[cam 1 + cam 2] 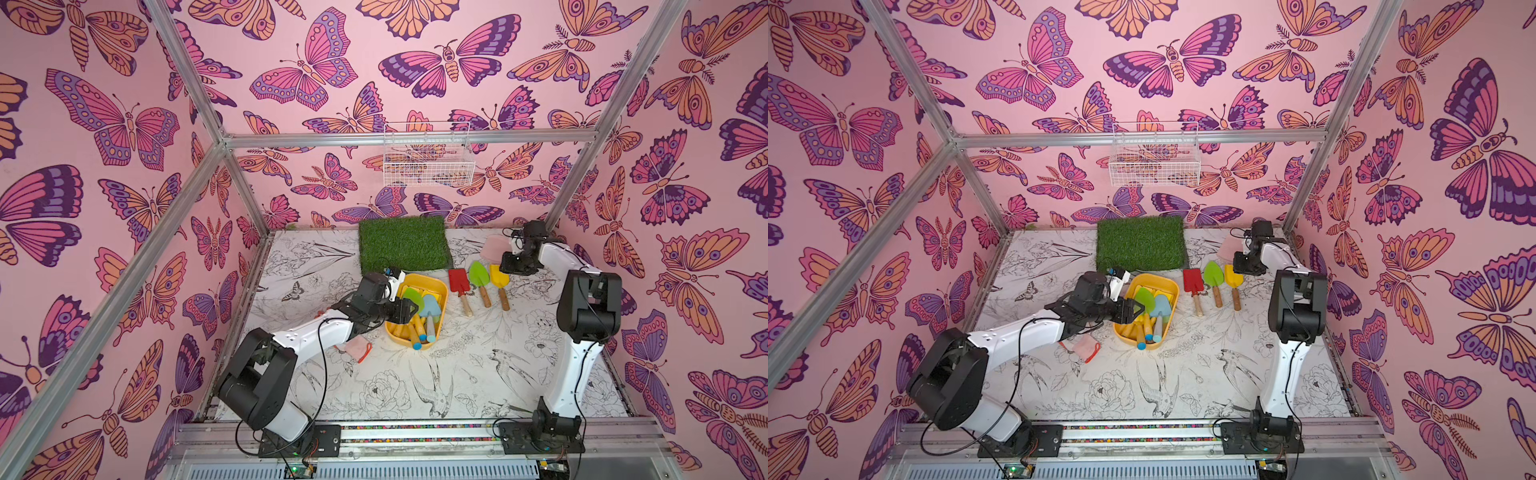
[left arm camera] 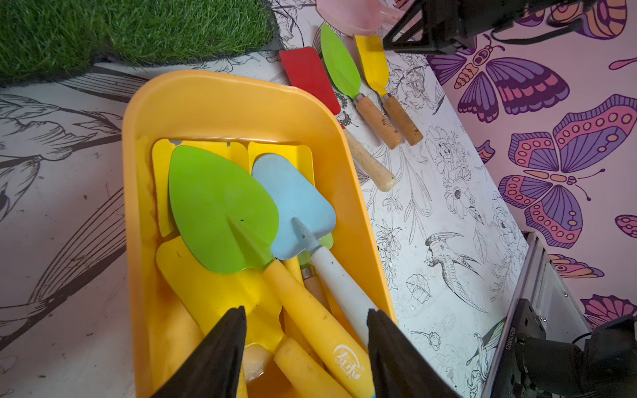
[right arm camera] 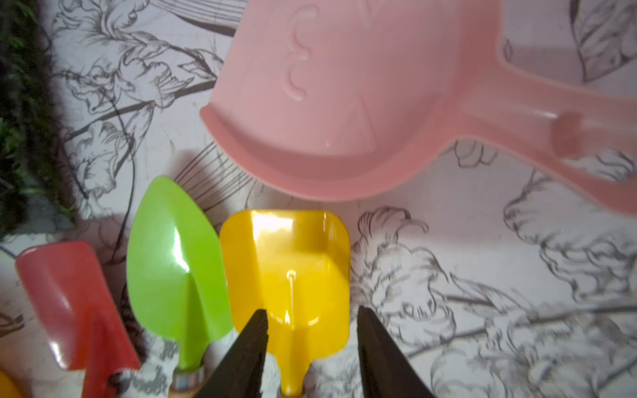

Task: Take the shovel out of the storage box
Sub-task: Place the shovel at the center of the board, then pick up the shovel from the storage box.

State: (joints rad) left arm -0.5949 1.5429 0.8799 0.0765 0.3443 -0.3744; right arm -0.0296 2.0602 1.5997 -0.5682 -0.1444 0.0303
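Observation:
My left gripper should close on the blade end of the yellow handle [image 1: 417,316] [image 2: 286,285], behind the green blade of the top shovel in the storage box.
The yellow storage box [image 1: 432,282] [image 2: 220,86] sits mid-table and holds several toy shovels. On top lie a green-bladed shovel [image 2: 220,206] [image 1: 411,296] with a yellow handle and a light blue shovel [image 2: 293,206] with a white handle. My left gripper [image 2: 305,312] [image 1: 402,311] hangs open over the box's near end, its fingers either side of the yellow handle, not closed on it. My right gripper [image 3: 312,310] [image 1: 506,269] is open above a yellow shovel [image 3: 286,265] lying on the table, astride its neck.
A red shovel [image 1: 458,280] and a green shovel [image 1: 478,274] lie beside the yellow one, right of the box. A pink scoop [image 3: 344,103] lies behind them. A grass mat [image 1: 403,243] is at the back, a wire basket [image 1: 428,160] on the wall, a pink pouch [image 1: 353,349] under the left arm.

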